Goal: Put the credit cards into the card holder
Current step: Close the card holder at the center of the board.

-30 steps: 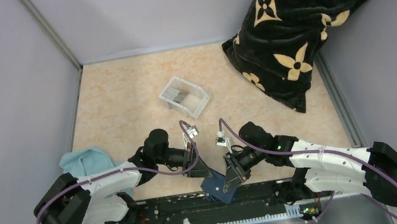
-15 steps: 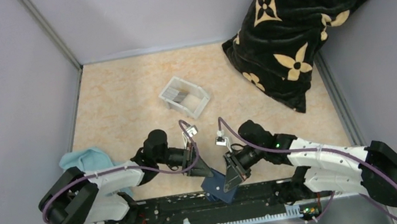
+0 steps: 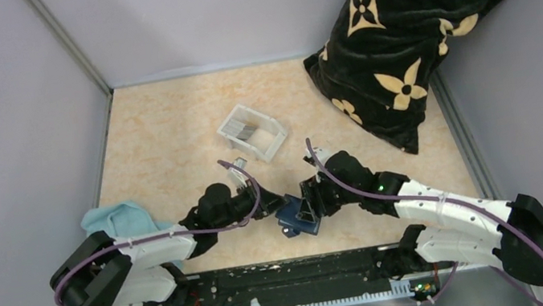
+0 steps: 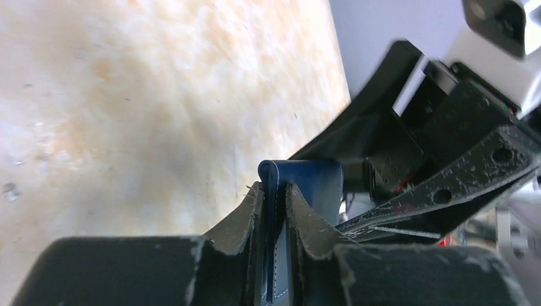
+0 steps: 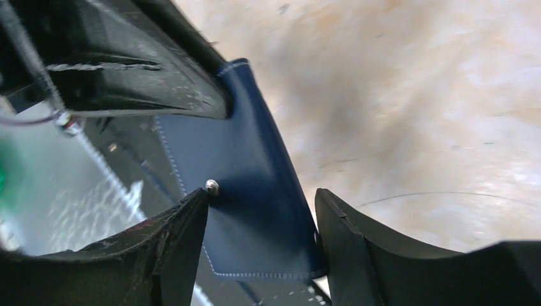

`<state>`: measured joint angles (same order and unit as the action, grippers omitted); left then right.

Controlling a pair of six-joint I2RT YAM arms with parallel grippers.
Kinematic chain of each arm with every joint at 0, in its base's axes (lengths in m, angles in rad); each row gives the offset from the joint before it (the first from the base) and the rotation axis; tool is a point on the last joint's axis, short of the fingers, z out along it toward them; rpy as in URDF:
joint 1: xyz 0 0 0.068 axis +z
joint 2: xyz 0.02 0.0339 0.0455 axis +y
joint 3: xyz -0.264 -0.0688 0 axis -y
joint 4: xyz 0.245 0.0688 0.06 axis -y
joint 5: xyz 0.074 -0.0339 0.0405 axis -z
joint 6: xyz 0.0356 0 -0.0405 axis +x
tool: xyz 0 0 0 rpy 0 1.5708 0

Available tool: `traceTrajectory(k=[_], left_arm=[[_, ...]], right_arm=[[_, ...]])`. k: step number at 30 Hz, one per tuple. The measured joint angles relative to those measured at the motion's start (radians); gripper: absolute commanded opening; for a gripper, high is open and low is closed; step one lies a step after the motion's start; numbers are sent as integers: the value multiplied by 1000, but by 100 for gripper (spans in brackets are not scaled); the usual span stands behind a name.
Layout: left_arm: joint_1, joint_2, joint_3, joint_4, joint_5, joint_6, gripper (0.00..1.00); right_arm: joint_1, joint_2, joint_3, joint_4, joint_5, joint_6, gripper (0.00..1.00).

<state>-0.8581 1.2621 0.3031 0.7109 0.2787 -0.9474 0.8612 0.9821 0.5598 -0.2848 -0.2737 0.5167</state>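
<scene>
My left gripper releases the card holder next on the table (image 3: 274, 217) between the white tray and black base rail.
The card holder (image 3: 300, 218), a navy wallet with white stitching, hangs just above the table between my two arms. My left gripper (image 3: 279, 205) is shut on its folded edge; in the left wrist view the card holder (image 4: 309, 182) sticks up between the left gripper's (image 4: 275, 192) pads. My right gripper (image 5: 261, 192) stands open, its fingers either side of the card holder (image 5: 249, 140), one tip by the snap stud (image 5: 212, 186). The right gripper (image 3: 308, 207) is at the wallet's right. Grey credit cards (image 3: 248, 131) lie in the white tray (image 3: 273, 140) farther back.
A black pillow with tan flowers (image 3: 412, 26) leans in the back right corner. A light blue cloth (image 3: 120, 219) lies at the left near my left arm. The black base rail (image 3: 271, 279) runs along the near edge. Grey walls close in both sides.
Both grippers have moved from the near rail toward the table's middle, carrying the wallet. The right gripper's jaws, shut on the wallet before, now stand apart.
</scene>
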Motion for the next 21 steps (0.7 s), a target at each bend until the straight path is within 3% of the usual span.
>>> traceTrajectory(k=[5, 13, 17, 21], left_arm=[[-64, 5, -3, -37, -296, -114, 0], [-161, 88, -2, -106, -642, -295, 0], [-228, 101, 26, -262, -808, -480, 0], [-296, 135, 126, -517, -963, -742, 0]], right_arm=[[0, 0, 1, -19, 190, -14, 65], [0, -3, -6, -19, 397, -19, 68], [4, -19, -29, -3, 436, -21, 68], [68, -24, -58, 31, 481, -35, 68]])
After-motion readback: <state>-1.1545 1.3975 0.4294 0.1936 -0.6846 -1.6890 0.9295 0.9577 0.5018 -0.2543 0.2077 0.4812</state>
